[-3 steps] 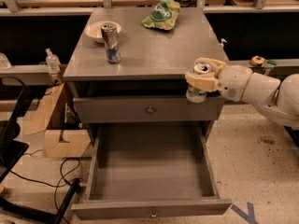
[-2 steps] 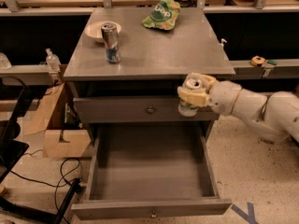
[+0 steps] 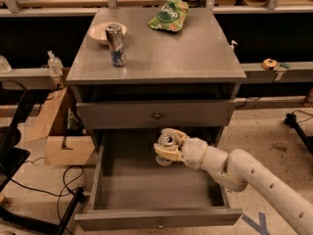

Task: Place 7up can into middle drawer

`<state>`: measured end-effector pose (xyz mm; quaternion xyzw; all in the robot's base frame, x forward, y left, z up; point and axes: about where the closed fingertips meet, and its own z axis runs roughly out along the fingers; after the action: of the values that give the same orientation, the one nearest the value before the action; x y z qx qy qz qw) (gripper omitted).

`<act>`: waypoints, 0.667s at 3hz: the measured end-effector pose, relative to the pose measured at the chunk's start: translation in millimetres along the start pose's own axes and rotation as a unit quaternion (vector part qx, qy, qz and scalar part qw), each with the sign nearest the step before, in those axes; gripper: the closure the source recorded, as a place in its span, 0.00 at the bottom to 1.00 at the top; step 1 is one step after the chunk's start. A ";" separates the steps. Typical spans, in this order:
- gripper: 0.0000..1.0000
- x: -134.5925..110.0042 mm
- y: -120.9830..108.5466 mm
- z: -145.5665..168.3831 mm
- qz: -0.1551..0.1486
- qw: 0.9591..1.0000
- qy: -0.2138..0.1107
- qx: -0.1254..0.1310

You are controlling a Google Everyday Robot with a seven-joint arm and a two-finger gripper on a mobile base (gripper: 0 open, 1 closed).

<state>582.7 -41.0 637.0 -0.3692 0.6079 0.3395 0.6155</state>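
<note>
Next, my gripper sets the 7up can down near the middle of the open drawer's bottom (image 3: 146, 175), a little toward the cardboard box. The can now hangs above the open drawer.
The 7up can (image 3: 166, 142), whitish with a silver top, is held upright in my gripper (image 3: 167, 149). The pale fingers (image 3: 168, 154) wrap around its body. The can is over the open drawer (image 3: 151, 192), near its middle, just under the closed drawer front (image 3: 155, 114) in the view. I cannot tell whether the can's base touches the drawer floor. My arm (image 3: 244, 173) reaches in from the lower right.
On the cabinet top (image 3: 161, 53) stand a slim silver-and-blue can (image 3: 116, 44), a white bowl (image 3: 100, 32) behind it and a green chip bag (image 3: 170, 15). A cardboard box (image 3: 61, 131) and cables lie on the floor at the left.
My gripper has carried the can leftward and down, from beside the cabinet's right front corner to the open drawer.
</note>
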 end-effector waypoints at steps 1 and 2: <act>1.00 0.0 0.0 0.0 0.000 1.000 0.000 0.000; 1.00 34.6 1.1 10.5 0.026 1.000 0.001 0.007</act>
<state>588.1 -32.4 602.2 -0.3488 0.6205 0.3507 0.6085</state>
